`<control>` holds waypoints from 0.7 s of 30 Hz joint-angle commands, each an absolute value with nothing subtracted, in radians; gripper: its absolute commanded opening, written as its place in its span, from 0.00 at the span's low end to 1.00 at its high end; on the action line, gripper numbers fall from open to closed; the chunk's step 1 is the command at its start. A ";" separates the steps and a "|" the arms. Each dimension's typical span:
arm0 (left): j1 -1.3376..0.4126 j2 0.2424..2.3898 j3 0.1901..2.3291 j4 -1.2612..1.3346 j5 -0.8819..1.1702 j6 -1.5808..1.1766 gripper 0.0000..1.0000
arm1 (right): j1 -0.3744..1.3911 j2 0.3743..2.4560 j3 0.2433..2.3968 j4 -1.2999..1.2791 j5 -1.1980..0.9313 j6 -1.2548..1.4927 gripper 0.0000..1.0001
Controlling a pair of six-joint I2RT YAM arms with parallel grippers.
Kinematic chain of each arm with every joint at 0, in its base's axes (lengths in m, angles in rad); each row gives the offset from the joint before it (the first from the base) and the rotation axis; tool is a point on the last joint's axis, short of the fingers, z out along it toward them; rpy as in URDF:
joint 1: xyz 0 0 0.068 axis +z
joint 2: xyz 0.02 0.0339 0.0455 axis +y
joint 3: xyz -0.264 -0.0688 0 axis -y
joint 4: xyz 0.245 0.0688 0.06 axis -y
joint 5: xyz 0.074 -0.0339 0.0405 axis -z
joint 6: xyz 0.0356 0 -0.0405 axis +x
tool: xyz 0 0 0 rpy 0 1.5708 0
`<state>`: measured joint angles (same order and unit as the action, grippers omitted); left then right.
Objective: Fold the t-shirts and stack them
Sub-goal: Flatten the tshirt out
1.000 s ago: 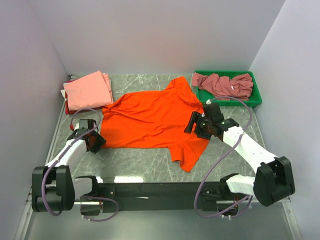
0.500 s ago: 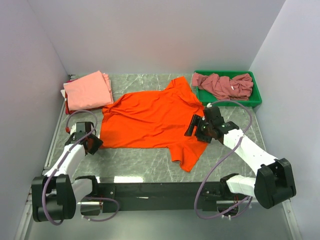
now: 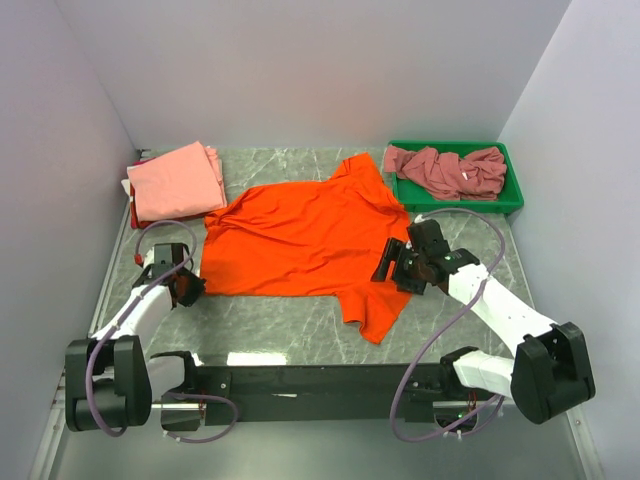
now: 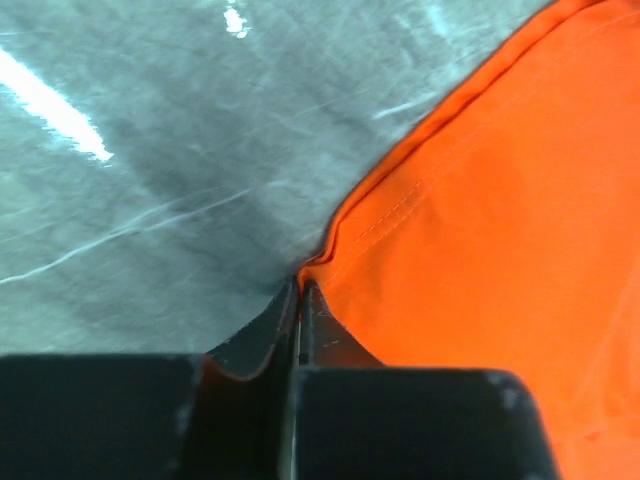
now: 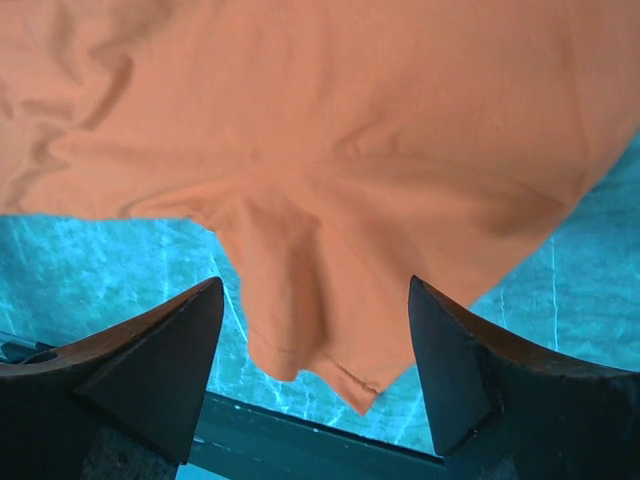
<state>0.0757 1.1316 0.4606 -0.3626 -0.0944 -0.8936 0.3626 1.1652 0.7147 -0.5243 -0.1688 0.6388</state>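
The near sleeve's corner (image 3: 375, 341) (image 5: 362, 409) of the orange t-shirt, the one closest to the black rail, is the next spot my right gripper should close on.
A bright orange t-shirt (image 3: 300, 240) lies spread flat mid-table, one sleeve pointing to the near edge. My left gripper (image 3: 186, 287) is at its near-left hem corner. In the left wrist view the jaws are pressed together, and the orange t-shirt's corner (image 4: 330, 255) is pinched at the tips of the left gripper (image 4: 299, 287). My right gripper (image 3: 396, 268) hovers open over the shirt's right side. Its fingers (image 5: 165, 365) are above the orange sleeve on the table (image 5: 300, 300) without touching it. A folded salmon-pink t-shirt (image 3: 176, 180) lies at the back left. Crumpled mauve t-shirts (image 3: 445, 170) fill the bin.
The green plastic bin (image 3: 512, 203) stands at the back right. Something red (image 3: 133, 212) shows under the pink shirt's near-left edge. White walls close in the marble table (image 3: 290, 320) on three sides. A black rail (image 3: 320, 380) runs along the near edge.
My left gripper has gone from part open to shut at the orange shirt's near-left corner. The right gripper has drifted slightly nearer and to the right, still open.
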 commanded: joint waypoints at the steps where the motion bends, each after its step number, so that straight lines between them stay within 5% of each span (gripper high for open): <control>1: 0.080 1.146 0.436 -0.351 -0.052 -0.884 0.01 | 0.383 1.144 0.741 -0.583 -0.164 0.646 0.80; 21: 0.141 1.002 0.502 -0.413 0.003 -0.845 0.01 | 0.670 1.046 0.575 -0.775 -0.024 0.933 0.67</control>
